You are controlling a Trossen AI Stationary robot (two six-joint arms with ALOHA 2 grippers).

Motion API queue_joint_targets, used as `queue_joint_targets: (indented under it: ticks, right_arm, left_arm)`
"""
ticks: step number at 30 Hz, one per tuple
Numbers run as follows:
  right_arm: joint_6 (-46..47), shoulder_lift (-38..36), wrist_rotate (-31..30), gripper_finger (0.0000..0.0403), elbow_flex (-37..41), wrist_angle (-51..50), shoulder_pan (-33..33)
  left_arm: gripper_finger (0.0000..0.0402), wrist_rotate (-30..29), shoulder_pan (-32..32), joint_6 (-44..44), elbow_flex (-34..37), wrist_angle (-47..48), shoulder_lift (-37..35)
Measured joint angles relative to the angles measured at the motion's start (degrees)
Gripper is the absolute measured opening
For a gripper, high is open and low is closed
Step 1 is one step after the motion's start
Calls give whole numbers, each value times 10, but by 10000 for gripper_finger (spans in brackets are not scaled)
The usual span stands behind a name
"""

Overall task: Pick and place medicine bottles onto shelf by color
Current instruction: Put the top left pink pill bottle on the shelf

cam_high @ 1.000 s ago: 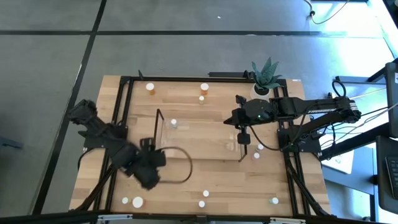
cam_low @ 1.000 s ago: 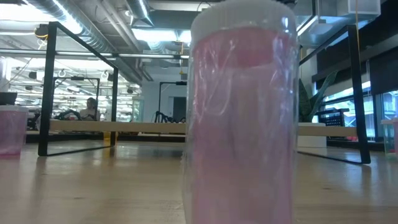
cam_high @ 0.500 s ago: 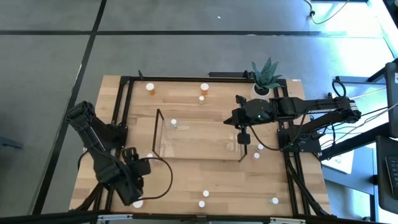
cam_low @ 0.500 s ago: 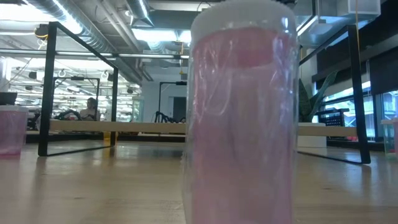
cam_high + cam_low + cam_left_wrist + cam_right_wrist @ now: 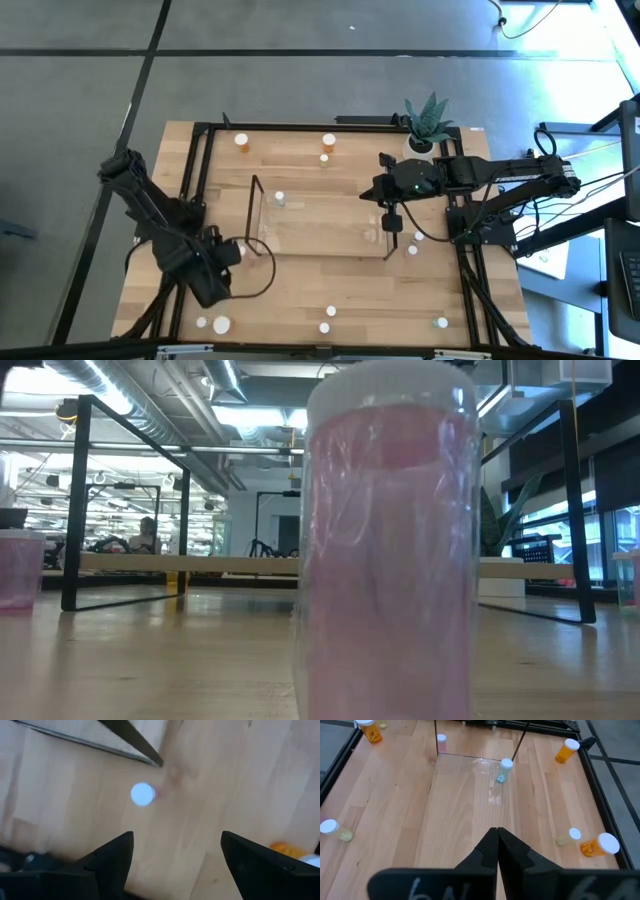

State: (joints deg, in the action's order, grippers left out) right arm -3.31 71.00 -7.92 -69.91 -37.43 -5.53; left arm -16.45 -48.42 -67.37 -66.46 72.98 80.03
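Note:
The robot's left gripper needs to next go to the pinkish medicine bottle by the clear shelf's near corner and close around the bottle's white cap [image 5: 241, 249] [image 5: 143, 794].
My left gripper [image 5: 177, 837] is open and points down over the table's near left part [image 5: 222, 262]. A pinkish medicine bottle [image 5: 142, 794] with a white cap stands on the wood a little beyond its fingers, untouched. That bottle is by the near left corner of the clear shelf [image 5: 320, 225]. My right gripper [image 5: 497, 840] is shut and empty, hovering over the shelf's right end [image 5: 388, 215]. One greenish bottle [image 5: 505, 770] stands on the shelf. Another pinkish bottle [image 5: 390, 540] fills the low view.
Orange bottles stand at the far side [image 5: 242, 142] [image 5: 328, 142] and near left [image 5: 220, 325]. Small bottles [image 5: 412, 249] dot the near edge [image 5: 331, 311] [image 5: 441, 322] and the right of the shelf. A potted plant [image 5: 428, 125] sits far right. Black frame rails border the table.
My left gripper has swung from beside the shelf's near left corner toward the table's left edge and has sunk lower, its wrist rolling as it went. Its fingers have stayed open. My right arm and the bottles have kept still.

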Motion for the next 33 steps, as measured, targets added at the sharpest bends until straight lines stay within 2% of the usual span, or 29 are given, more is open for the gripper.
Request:
queue_joint_targets:
  ticks: [8,17,27,33]
  right_arm:
    - [0,0,0,10,0,0,0]
    - [0,0,0,10,0,1,0]
    - [0,0,0,10,0,1,0]
    - [0,0,0,10,0,1,0]
  left_arm:
    - [293,-23,5,4,122,-99,-79]
    - [293,-29,21,-25,220,-179,-93]
    - [293,-46,46,-26,234,-201,-91]
    - [293,-61,56,-25,234,-214,-65]
